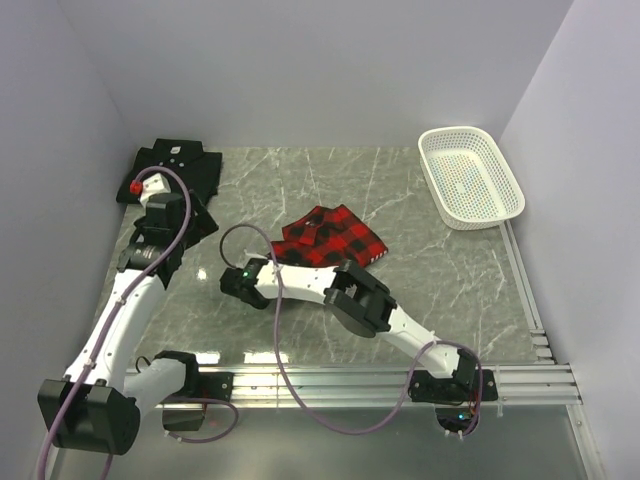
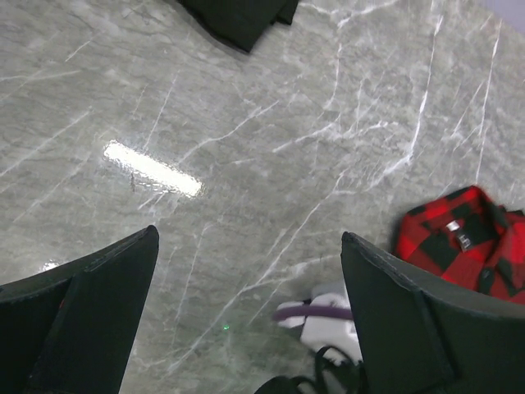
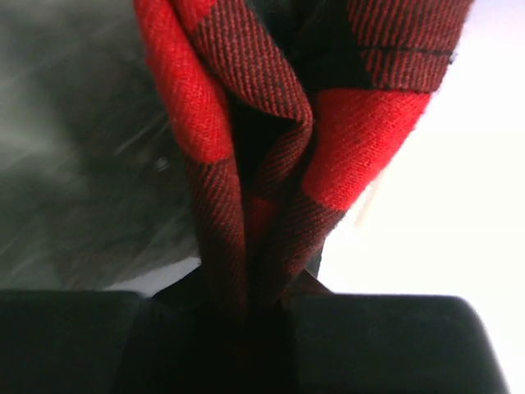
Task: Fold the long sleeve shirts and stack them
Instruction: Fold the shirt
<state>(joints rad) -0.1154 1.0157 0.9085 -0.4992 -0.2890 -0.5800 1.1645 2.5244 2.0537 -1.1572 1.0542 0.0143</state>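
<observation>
My right gripper holds a bunched fold of the slanted plaid shirt. It should open and take the shirt's side [image 1: 366,231] while my left gripper takes the other side.
The red-and-black plaid shirt [image 1: 330,235] lies bunched in a small heap at the middle of the marble table. My right gripper [image 1: 352,272] is at its near edge, shut on a fold of the plaid cloth [image 3: 246,123], which fills the right wrist view between the fingers [image 3: 394,345]. The black shirt [image 1: 180,165] lies flat at the far left corner, partly under my left arm. My left gripper [image 1: 183,230] hovers at its near edge, open and empty [image 2: 250,238], over bare table. The left wrist view shows the black shirt's corner [image 2: 238,16] and the plaid [image 2: 463,246].
A white mesh basket [image 1: 433,170] stands at the far right. Aluminium rails [image 1: 400,380] run along the near edge and up the right side. My right arm's elbow [image 1: 245,280] sits on the near side of the plaid, and its purple cable loops to the left of it. Walls close in on three sides.
</observation>
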